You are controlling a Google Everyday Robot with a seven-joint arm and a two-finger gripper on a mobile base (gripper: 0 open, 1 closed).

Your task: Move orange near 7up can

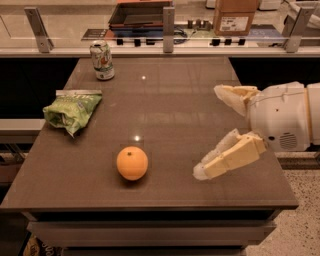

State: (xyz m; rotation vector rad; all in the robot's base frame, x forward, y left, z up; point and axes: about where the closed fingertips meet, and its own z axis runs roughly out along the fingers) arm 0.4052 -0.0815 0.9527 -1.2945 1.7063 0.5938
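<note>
The robot's gripper will next move to the orange's middle (133,163) and close there, since the orange needs to move near the 7up can.
The orange (132,163) sits on the dark table (165,110) near its front edge, left of centre. The 7up can (102,60) stands upright at the table's far left corner, well apart from the orange. My gripper (210,131) reaches in from the right, over the right part of the table, with its two cream fingers spread wide and nothing between them. It is to the right of the orange and not touching it.
A crumpled green chip bag (71,110) lies at the table's left edge, between the can and the orange. A railing with metal posts (168,22) and a counter with a cardboard box (236,15) run behind the table.
</note>
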